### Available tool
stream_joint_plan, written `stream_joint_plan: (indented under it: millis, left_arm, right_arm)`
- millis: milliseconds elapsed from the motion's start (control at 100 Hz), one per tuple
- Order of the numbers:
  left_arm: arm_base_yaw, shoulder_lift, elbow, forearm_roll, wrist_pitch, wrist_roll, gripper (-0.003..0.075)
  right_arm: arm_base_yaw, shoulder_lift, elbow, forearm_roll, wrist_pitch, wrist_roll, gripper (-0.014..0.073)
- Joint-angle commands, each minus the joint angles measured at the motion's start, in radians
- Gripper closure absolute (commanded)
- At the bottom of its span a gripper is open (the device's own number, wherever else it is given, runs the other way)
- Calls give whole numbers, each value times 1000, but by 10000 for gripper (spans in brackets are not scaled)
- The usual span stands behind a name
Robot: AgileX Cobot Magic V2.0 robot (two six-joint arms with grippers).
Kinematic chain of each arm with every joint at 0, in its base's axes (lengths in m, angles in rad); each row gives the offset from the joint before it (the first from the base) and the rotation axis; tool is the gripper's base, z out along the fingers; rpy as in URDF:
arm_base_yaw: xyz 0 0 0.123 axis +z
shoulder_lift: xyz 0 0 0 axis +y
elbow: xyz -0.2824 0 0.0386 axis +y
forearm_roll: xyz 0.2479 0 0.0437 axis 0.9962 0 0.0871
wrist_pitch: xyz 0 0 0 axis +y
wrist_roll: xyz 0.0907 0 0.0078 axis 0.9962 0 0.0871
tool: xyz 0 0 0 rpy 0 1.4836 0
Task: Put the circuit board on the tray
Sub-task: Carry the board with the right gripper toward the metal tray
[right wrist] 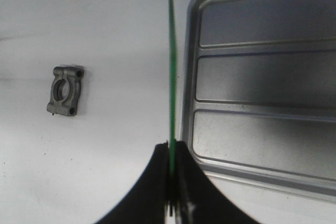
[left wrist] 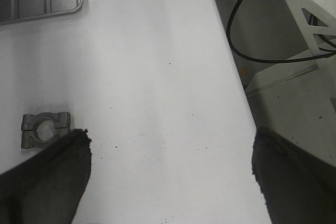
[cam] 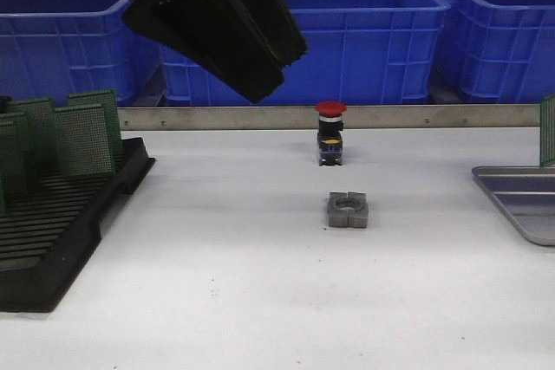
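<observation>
The circuit board, now upright just beside the tray's rim, will be released by my right gripper inside the silver-grey tray point(cam: 532, 201) point(right wrist: 241, 80), by the rim facing the clamp block.
In the right wrist view, my right gripper point(right wrist: 171, 148) is shut on a thin green circuit board point(right wrist: 171, 66), seen edge-on and upright just beside the rim of the silver-grey tray point(right wrist: 262, 77). In the front view the same board point(cam: 548, 132) shows at the far right edge above the tray point(cam: 520, 201); the gripper itself is out of frame there. My left gripper point(left wrist: 170, 150) is open with nothing between its fingers, and hangs high over the table's near part. More green boards point(cam: 82, 136) stand in the black slotted rack point(cam: 52, 240) at the left.
A grey metal clamp block point(cam: 348, 210) lies mid-table, and a red-capped push button point(cam: 330, 132) stands behind it. Large blue bins point(cam: 364, 32) line the back behind a metal rail. The table's near edge, with cables beyond it, shows in the left wrist view.
</observation>
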Motion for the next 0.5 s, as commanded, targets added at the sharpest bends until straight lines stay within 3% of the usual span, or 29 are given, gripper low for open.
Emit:
stream_joint_plan:
  millis: [0, 490]
  left_arm:
    - [-8, -51, -28, -65, 53, -9, 132]
    - [-8, -51, -28, -65, 53, -9, 132]
  right_arm:
    - [-8, 22, -36, 76, 22, 3, 661]
    - [-8, 168, -110, 115, 73, 15, 661]
